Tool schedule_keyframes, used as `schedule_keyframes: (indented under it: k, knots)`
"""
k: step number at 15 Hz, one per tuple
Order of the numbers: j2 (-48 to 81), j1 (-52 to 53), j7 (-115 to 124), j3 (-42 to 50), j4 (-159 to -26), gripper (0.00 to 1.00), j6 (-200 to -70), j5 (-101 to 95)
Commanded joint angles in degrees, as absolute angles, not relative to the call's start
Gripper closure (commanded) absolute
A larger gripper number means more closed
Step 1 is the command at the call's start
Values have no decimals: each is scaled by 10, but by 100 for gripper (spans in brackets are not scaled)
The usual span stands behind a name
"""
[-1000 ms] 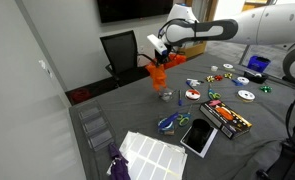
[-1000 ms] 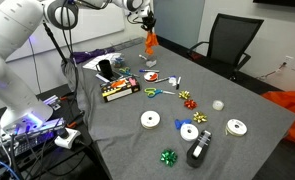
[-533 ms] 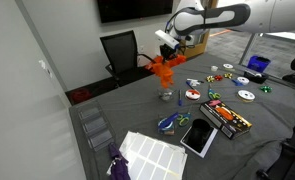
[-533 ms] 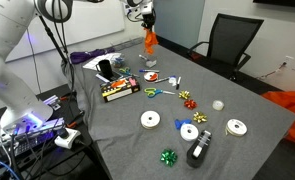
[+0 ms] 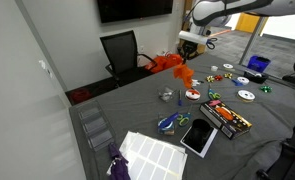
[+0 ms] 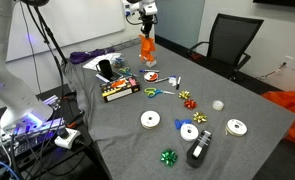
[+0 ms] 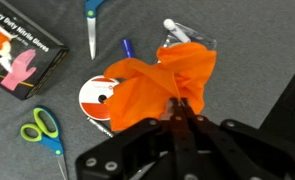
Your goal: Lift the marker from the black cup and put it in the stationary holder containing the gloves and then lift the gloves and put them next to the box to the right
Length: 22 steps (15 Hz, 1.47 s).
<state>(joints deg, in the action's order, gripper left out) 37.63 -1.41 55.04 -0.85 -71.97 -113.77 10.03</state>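
Observation:
The robot's gripper will release the orange gloves on the grey table (image 5: 242, 109) between the glove box and the white tape roll.
My gripper (image 7: 177, 103) is shut on a bunch of orange gloves (image 7: 157, 85) and holds them in the air above the grey table. It shows in both exterior views (image 5: 190, 45) (image 6: 145, 20), with the gloves (image 5: 177, 65) (image 6: 147, 48) hanging below it. Under the gloves in the wrist view stands a clear stationery holder (image 7: 179, 38) with a white-tipped marker (image 7: 169, 24) in it. A glove box (image 7: 22, 55) lies at the top left. A black cup (image 6: 104, 70) stands near the box (image 6: 119, 91).
Blue scissors (image 7: 90, 25), green scissors (image 7: 42, 130), a blue pen (image 7: 126, 48) and a white disc (image 7: 95, 100) lie on the table. Tape rolls (image 6: 151, 120) and bows (image 6: 168, 157) are scattered about. A black office chair (image 5: 120, 50) stands behind the table.
The gripper has carried the orange gloves up and sideways across the table, away from the spot over the holder. Nothing else has moved.

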Motion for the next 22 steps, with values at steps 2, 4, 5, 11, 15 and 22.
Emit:
schedule_keyframes:
  k: [2,4,5,11,15,22]
  knots:
    - [272,-25,413,14,-882,100,-1134,90]
    - [241,-31,343,22,-937,100,-1144,89]
    - [225,-33,311,27,-964,100,-1148,88]
    - [116,-50,123,56,-1135,100,-1164,61]
    - [61,-65,24,69,-1223,100,-1185,38]
    - [51,-72,9,89,-1306,100,-1300,-78]
